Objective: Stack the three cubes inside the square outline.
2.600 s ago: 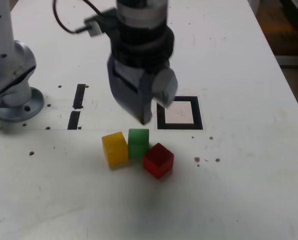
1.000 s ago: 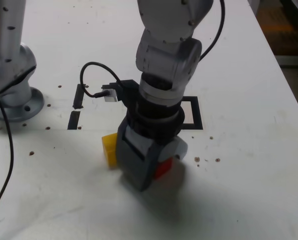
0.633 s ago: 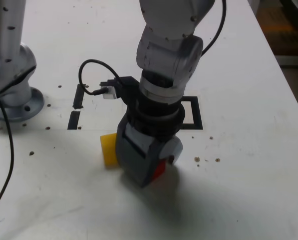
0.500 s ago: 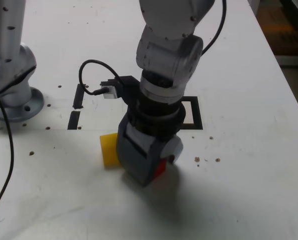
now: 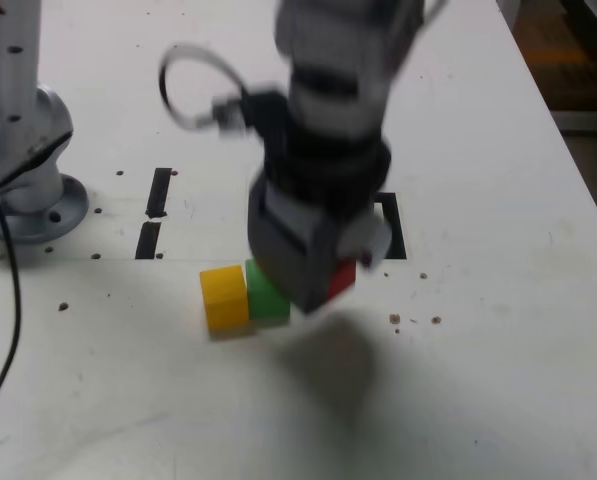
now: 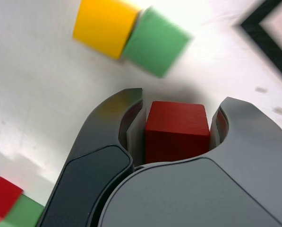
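Observation:
Next, I release the red cube inside the square outline [image 5: 365, 229], near the side farthest from the grey base.
My gripper [image 5: 328, 290] [image 6: 176, 111] is shut on the red cube [image 5: 342, 280] [image 6: 177, 130], which hangs a little above the table. The yellow cube [image 5: 224, 297] [image 6: 104, 26] and the green cube [image 5: 267, 294] [image 6: 155, 40] rest side by side on the table, touching, just to the exterior view's left of the gripper. The square outline [image 5: 392, 226] [image 6: 263, 40] lies behind the gripper, mostly hidden by the arm; only its right part shows in the exterior view and one corner in the wrist view.
The arm's grey base [image 5: 23, 150] stands at the exterior view's left. Two short black strips [image 5: 154, 210] lie on the white table beside it. Small dark specks [image 5: 413, 320] dot the table to the right. The table's right edge runs near a brown floor.
The gripper closed on the red cube and has lifted it off the table, moving up and toward the outline. The green cube, hidden before, now shows beside the yellow one.

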You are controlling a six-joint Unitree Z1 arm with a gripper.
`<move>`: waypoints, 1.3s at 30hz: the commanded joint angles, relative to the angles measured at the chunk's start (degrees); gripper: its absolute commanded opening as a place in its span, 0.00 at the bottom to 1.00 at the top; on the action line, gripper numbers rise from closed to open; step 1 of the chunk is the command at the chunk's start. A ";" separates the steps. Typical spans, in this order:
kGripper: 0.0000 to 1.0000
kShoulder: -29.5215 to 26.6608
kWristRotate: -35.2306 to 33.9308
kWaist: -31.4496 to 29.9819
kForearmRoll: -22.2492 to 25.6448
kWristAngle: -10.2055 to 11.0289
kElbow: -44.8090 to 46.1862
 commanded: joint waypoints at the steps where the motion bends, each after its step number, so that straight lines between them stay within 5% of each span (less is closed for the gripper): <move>1: 0.12 -1.01 3.09 1.19 1.83 1.24 -1.14; 4: 0.11 -1.45 12.64 4.83 3.53 2.42 -2.10; 8: 0.11 -0.60 26.87 11.28 3.48 0.95 -1.25; 14: 0.14 1.05 38.68 16.89 3.12 0.49 0.44; 25: 0.15 5.38 45.33 18.12 -3.71 2.46 3.31; 39: 0.15 6.41 50.33 19.65 -5.58 5.25 3.82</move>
